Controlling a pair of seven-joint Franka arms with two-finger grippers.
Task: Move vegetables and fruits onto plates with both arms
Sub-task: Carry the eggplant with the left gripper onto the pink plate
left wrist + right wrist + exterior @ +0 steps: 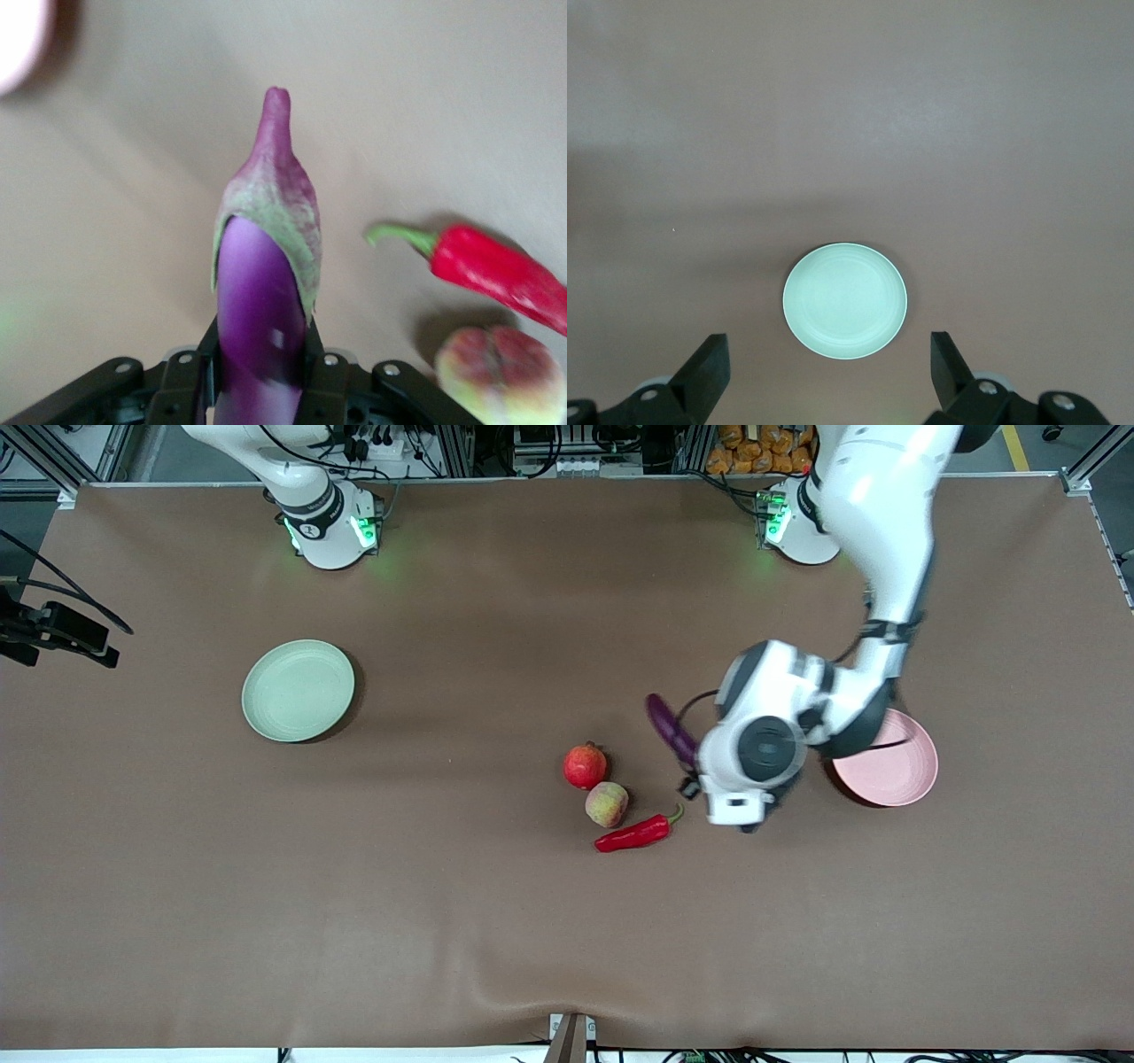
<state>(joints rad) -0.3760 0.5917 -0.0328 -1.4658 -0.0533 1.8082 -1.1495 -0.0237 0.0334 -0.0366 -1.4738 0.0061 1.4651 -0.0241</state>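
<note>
Next, I take the purple eggplant, now held between pomegranate and plate, in my left gripper and lay it down across the pale pink plate (875, 738) that is waiting for it.
My left gripper (261, 376) is shut on the purple eggplant (671, 729) and holds it over the table between the pomegranate (585, 766) and the pale pink plate (895, 775). The eggplant's green-capped stem end (270, 190) points away from the jaws. The peach-like fruit (607, 804) and the red chili pepper (633, 834) lie on the table just nearer the front camera than the pomegranate. Both show in the left wrist view, the chili (505, 270) and the fruit (500, 376). My right gripper (828, 367) is open and empty, high over the pale green plate (844, 301). The green plate (299, 690) is empty.
The brown table cover (443, 921) spreads wide round the things. My right gripper's black fingers stick in at the right arm's end of the table. The pink plate is partly hidden under the left arm's wrist.
</note>
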